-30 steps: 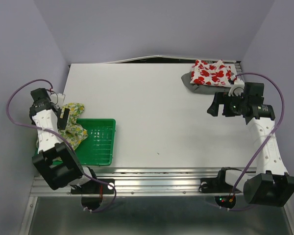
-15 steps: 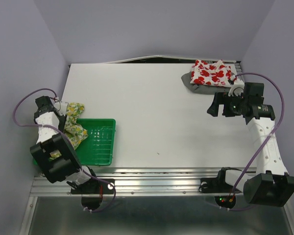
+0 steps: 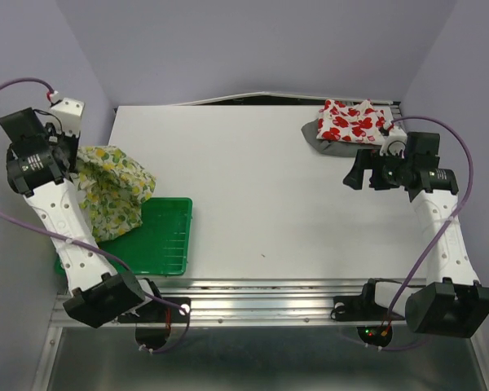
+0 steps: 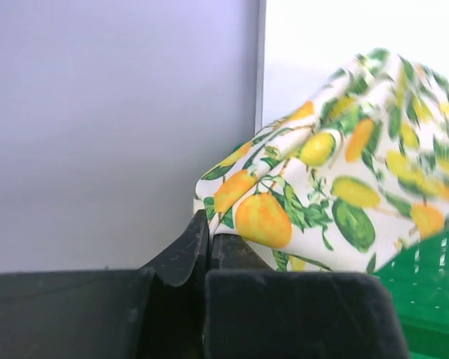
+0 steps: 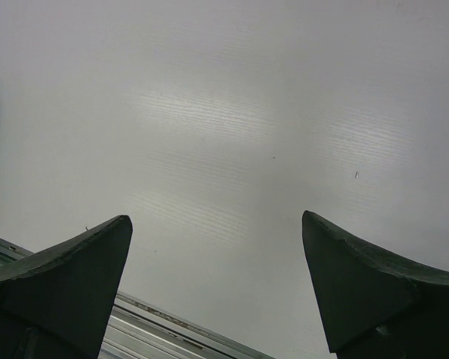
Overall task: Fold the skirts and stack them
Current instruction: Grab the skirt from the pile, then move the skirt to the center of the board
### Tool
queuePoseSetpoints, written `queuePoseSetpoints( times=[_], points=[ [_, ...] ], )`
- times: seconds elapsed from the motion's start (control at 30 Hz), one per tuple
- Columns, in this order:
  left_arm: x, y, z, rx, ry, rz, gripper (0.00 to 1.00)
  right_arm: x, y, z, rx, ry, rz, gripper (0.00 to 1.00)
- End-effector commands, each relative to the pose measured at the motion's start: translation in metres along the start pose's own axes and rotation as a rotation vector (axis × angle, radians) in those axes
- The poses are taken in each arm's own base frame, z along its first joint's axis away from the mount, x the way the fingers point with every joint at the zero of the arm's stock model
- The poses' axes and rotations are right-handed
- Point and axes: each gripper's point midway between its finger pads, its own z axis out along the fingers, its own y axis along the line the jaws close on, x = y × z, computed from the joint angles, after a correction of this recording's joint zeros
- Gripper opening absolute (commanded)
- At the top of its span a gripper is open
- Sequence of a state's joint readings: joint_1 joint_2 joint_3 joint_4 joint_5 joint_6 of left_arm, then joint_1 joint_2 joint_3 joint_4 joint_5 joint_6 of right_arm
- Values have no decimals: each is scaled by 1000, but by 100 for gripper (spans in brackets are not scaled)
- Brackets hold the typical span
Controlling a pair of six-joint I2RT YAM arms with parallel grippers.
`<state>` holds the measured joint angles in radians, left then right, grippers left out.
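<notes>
Next, I set the lemon-print skirt, now lifted above the green tray, on the white table [image 3: 273, 191] with my left gripper, between the green tray and the red-print skirt.
The lemon-print skirt [image 3: 110, 191] hangs at the far left, lifted above the green tray [image 3: 159, 240]; its lower part still reaches the tray. My left gripper [image 3: 72, 156] is shut on the skirt's top edge. In the left wrist view the lemon skirt [image 4: 337, 187] is pinched at my left gripper [image 4: 208, 228], jaws pressed together. At the back right lies the red-print skirt [image 3: 354, 120], folded on top of the grey skirt [image 3: 326, 145]. My right gripper [image 3: 357, 175] hovers open just in front of that pile. The right gripper [image 5: 217, 224] holds nothing, with only white table beneath.
The purple side wall [image 4: 97, 127] stands close on the left of the lifted skirt. The table's metal front rail [image 3: 261, 289] runs along the near edge. White table surface [image 3: 253, 187] lies between the tray and the pile.
My left gripper closed on the lemon skirt and rose up and back, pulling the cloth out of the tray. The right arm barely moved.
</notes>
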<state>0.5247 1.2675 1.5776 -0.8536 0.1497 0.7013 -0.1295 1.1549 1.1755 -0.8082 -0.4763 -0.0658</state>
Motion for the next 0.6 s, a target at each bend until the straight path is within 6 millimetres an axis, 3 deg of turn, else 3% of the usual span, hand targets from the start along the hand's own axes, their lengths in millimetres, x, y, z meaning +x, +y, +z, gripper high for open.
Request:
queuePoseSetpoints(
  times=[0.0,0.07,0.1,0.2,0.23,0.37,0.47,0.57],
  points=[
    [-73,-34,-57,185,-245,21,0,-19,8,-6,-29,-47,-16,100],
    [-101,-49,-71,257,-332,28,0,-19,9,-5,-37,-43,-13,100],
    [-134,-62,-94,296,-434,19,0,-19,9,-4,-40,-41,-12,100],
    [-168,-90,-109,375,-538,48,0,-20,9,-3,-43,-39,-6,100],
    [-190,-105,-125,422,-609,40,0,-21,9,-2,-48,-36,-5,100],
    [-234,-144,-152,590,-737,30,0,-20,9,0,-51,-29,1,100],
    [-254,-189,-167,767,-801,60,0,-18,8,2,-50,-23,3,100],
    [-256,-233,-178,930,-826,109,0,-16,7,3,-52,-17,6,100]
  ],
)
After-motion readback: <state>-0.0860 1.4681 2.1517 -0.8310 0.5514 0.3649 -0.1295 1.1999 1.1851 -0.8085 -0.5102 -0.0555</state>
